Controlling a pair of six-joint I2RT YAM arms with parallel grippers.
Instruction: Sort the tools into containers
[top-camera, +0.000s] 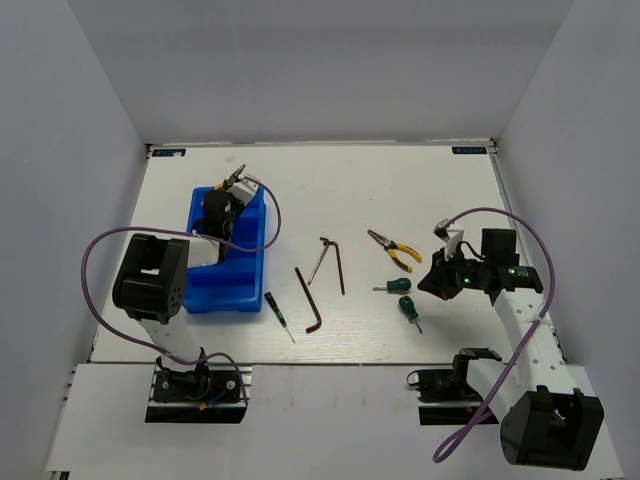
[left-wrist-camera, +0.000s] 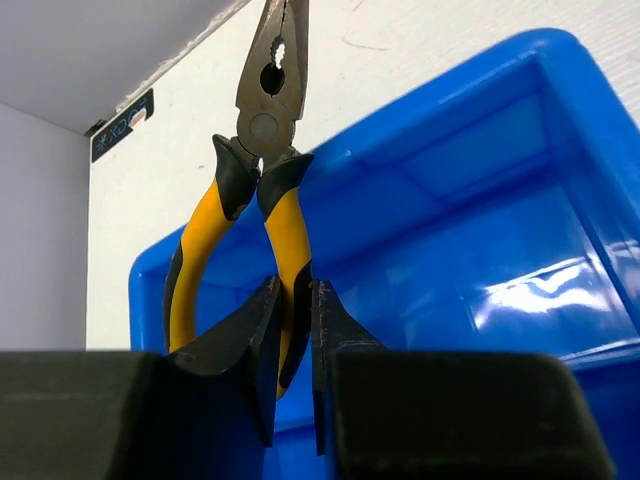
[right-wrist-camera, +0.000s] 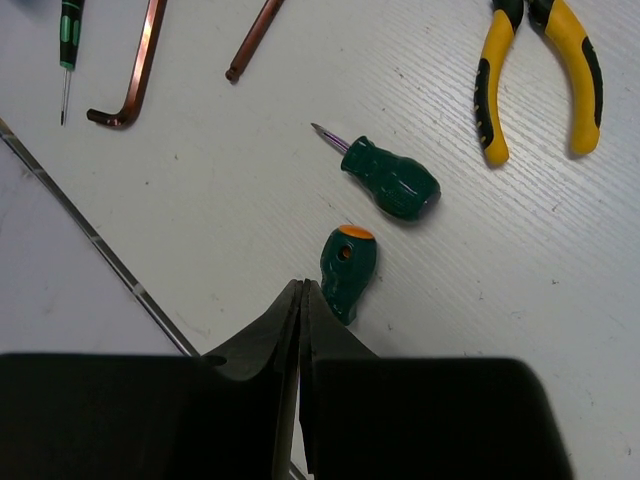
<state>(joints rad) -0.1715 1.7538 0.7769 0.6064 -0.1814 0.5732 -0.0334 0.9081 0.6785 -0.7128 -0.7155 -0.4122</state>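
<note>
Next, my left gripper lets go of the yellow-handled pliers in the far compartment of the blue tray (top-camera: 231, 211) (left-wrist-camera: 425, 292). The pliers are held over the tray's far end.
My left gripper (left-wrist-camera: 292, 300) is shut on one handle of yellow-handled pliers (left-wrist-camera: 262, 180) and holds them over the far end of the blue tray (left-wrist-camera: 520, 200); the top view shows the same pliers (top-camera: 236, 181) above the tray (top-camera: 222, 290). My right gripper (right-wrist-camera: 302, 300) is shut and empty, above the table beside a stubby green screwdriver (right-wrist-camera: 347, 270). A second stubby screwdriver (right-wrist-camera: 390, 180) and the other yellow pliers (right-wrist-camera: 540, 70) lie beyond it. Two hex keys (top-camera: 309, 298) (top-camera: 335, 262) and a thin green-handled screwdriver (top-camera: 276, 312) lie mid-table.
The white table (top-camera: 420, 190) is walled by grey panels on three sides. Its near edge (right-wrist-camera: 90, 235) runs in front of my right gripper. A purple cable (top-camera: 275, 225) loops beside the tray.
</note>
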